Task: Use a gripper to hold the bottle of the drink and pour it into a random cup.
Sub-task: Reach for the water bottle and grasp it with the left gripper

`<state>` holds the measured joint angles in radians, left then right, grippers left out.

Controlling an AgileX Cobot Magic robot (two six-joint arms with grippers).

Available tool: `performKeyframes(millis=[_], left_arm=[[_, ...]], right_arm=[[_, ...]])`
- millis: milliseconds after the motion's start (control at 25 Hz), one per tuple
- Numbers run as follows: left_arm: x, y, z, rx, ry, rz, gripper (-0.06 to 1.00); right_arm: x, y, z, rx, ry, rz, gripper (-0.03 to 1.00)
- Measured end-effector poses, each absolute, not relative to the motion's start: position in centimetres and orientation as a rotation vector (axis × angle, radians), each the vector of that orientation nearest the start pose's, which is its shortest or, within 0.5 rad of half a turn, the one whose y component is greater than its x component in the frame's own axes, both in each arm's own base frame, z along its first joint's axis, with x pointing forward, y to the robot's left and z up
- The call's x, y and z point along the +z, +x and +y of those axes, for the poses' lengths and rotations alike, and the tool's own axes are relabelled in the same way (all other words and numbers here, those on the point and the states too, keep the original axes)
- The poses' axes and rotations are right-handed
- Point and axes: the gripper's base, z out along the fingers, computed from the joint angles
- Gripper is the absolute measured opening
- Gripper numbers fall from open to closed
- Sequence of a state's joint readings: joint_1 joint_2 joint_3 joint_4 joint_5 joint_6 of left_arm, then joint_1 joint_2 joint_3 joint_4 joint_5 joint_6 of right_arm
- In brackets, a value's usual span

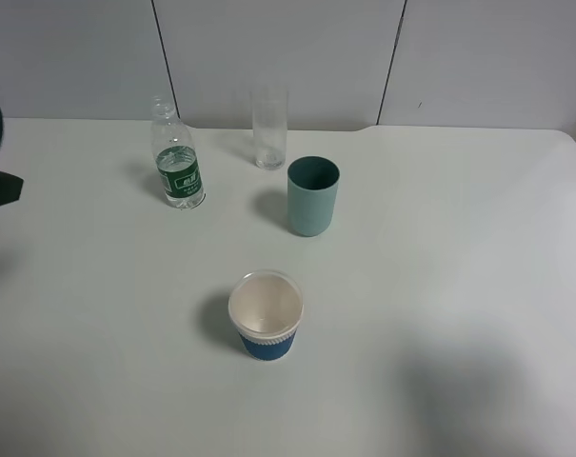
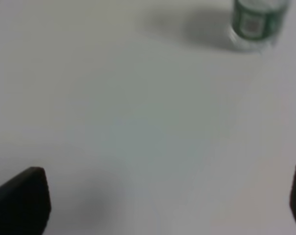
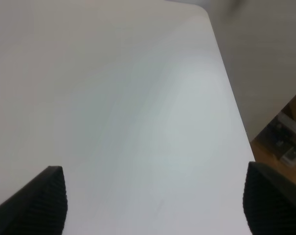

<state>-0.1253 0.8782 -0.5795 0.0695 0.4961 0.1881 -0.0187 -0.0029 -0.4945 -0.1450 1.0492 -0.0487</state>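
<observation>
My left gripper needs to move to the bottle next and close around its dark green label (image 1: 180,171) (image 2: 256,22), under the bottle's clear top part.
The bottle (image 1: 178,164) stands upright at the back left of the table, clear with a dark green label, and the clear drink shows through its wall. The teal cup (image 1: 312,195) stands upright to its right, apart from it. In the left wrist view my left gripper (image 2: 160,205) is open above bare table, its black fingertips (image 2: 20,203) wide apart, and the bottle (image 2: 258,22) is well ahead of it and off to one side. My right gripper (image 3: 155,203) is also open over bare table with nothing between its fingers; the exterior view does not show it.
A tall clear glass (image 1: 269,133) stands behind the teal cup. A blue-and-white paper cup (image 1: 266,316) sits nearer the front, in the middle. A black part of the left arm (image 1: 0,186) shows at the left edge. The table's edge (image 3: 231,98) runs near the right gripper.
</observation>
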Motion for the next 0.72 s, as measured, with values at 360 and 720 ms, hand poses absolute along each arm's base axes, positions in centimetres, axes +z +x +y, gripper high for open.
performKeyframes(millis=[360,720], left_arm=[[24.1,20.0,-3.9,0.068,0.563,2.323,1.0],[21.0,22.7,-4.9,0.05,0.6,2.354,1.0]], right_arm=[[27.7,-0.5,-1.1,-0.216,-0.025,2.034,0.74],[27.7,-0.5,-1.1,-0.216,-0.025,2.034,0.74]])
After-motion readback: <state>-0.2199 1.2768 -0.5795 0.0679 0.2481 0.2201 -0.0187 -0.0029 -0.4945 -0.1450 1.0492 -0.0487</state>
